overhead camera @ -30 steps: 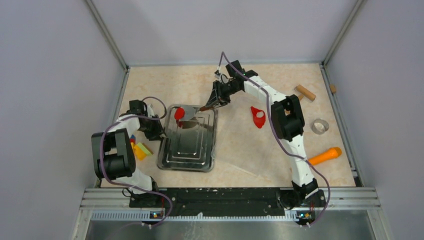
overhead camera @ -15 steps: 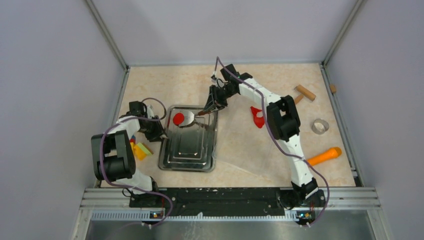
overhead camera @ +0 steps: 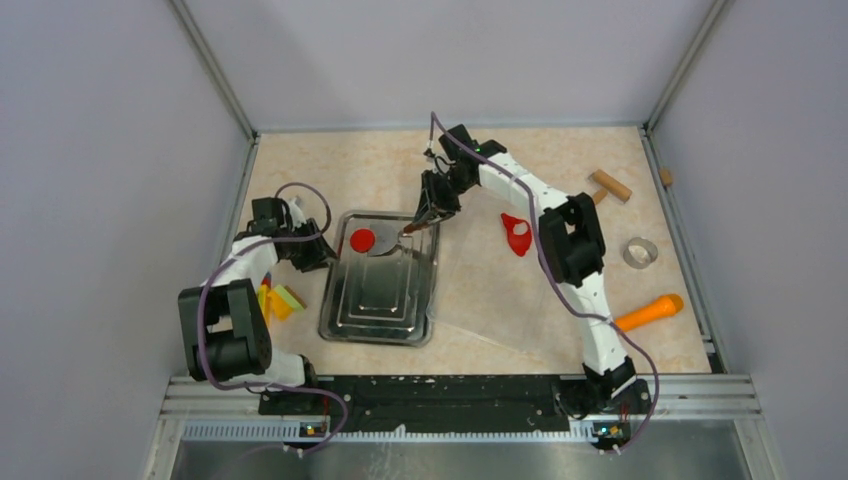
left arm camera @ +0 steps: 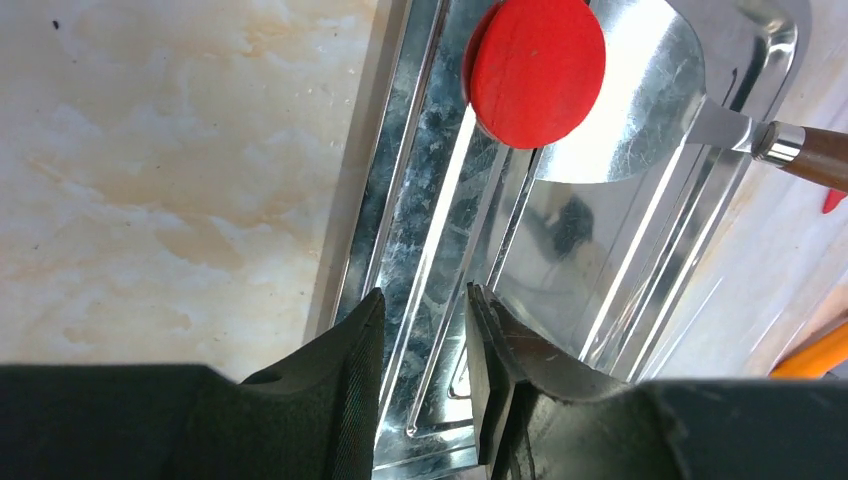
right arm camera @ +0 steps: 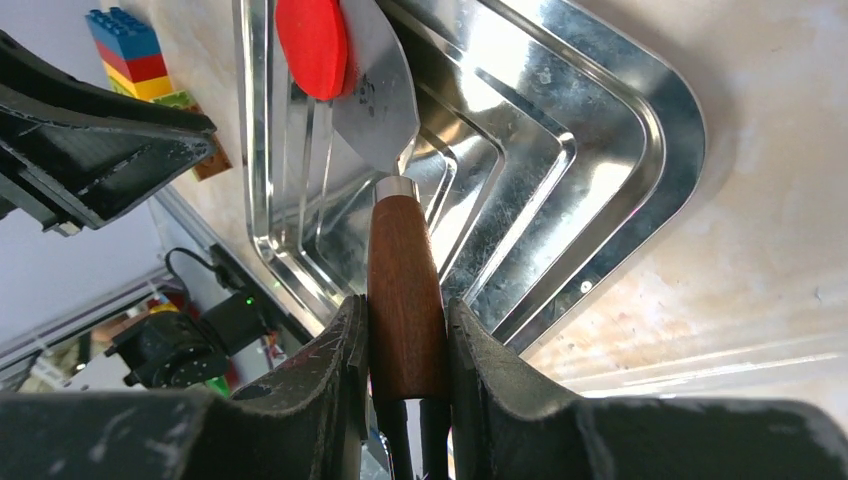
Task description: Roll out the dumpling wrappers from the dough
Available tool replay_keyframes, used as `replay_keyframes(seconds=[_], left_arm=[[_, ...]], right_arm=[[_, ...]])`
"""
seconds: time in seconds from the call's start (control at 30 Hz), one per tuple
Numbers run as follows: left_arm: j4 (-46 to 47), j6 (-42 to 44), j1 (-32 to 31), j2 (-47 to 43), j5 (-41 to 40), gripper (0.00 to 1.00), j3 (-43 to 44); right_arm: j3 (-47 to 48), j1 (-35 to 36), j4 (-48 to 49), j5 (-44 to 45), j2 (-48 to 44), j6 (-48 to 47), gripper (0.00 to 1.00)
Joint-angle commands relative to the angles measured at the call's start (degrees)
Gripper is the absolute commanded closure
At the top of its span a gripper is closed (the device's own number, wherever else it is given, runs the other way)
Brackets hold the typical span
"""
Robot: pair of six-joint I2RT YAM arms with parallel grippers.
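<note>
The robot's right gripper needs to set the spatula down between the metal ring and the orange tube (overhead camera: 606, 283), with the blade toward the plastic sheet. The spatula's blade is now under the dumpling wrapper.
A round red dumpling wrapper (overhead camera: 362, 240) (left arm camera: 538, 70) (right arm camera: 315, 45) lies partly on the metal blade of a spatula (left arm camera: 630, 110) (right arm camera: 385, 100), at the far left end of a steel tray (overhead camera: 385, 305). My right gripper (overhead camera: 428, 210) (right arm camera: 405, 310) is shut on the spatula's wooden handle (right arm camera: 402, 290), reaching in from the tray's far right corner. My left gripper (overhead camera: 318, 252) (left arm camera: 422, 300) hovers open over the tray's left rim (left arm camera: 400, 200), with nothing between its fingers. The dough (overhead camera: 517, 235), an irregular red piece with a hole, lies on the table right of the tray.
A wooden roller (overhead camera: 611, 185), a metal ring (overhead camera: 640, 252) and an orange tube (overhead camera: 650, 311) lie on the right side. Coloured blocks (overhead camera: 280, 298) sit left of the tray, beside the left arm. A clear plastic sheet (overhead camera: 480, 310) covers the table beside the tray.
The spatula has come down and the wrapper, tilted up a second ago, now lies flatter on the blade over the tray. My left gripper shifted slightly toward the tray's far left corner.
</note>
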Motion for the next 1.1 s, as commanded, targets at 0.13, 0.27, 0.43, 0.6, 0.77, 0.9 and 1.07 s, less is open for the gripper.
replay_keyframes(seconds=[0.13, 0.27, 0.43, 0.6, 0.77, 0.9, 1.07], left_arm=[[4.4, -2.1, 0.1, -2.4, 3.3, 0.61, -2.2], [4.1, -2.3, 0.1, -2.8, 3.5, 0.62, -1.8], [4.4, -2.8, 0.1, -1.9, 4.2, 0.61, -1.3], [5.0, -3.0, 0.1, -1.2, 5.0, 0.62, -1.2], [4.6, -2.8, 0.1, -1.9, 5.1, 0.62, -1.1], [4.3, -1.5, 0.1, -1.7, 6.2, 0.62, 0.3], [2.0, 3.2, 0.0, -0.4, 7.7, 0.63, 4.9]], right_arm=[[2.2, 1.6, -6.6, 13.5, -6.8, -4.9, 1.00], [1.4, 1.6, -7.2, 15.7, -8.9, -5.7, 1.00], [-0.8, 0.7, -7.4, 15.5, -10.6, -6.6, 1.00], [-4.4, -1.1, -8.2, 12.0, -10.2, -9.1, 1.00], [-4.6, -5.4, -4.7, -2.7, -12.5, -12.0, 1.00], [-6.9, -8.6, 0.0, -14.3, -17.3, -12.3, 1.00], [-13.7, -15.1, 2.3, -19.3, -25.9, -12.2, 1.00]])
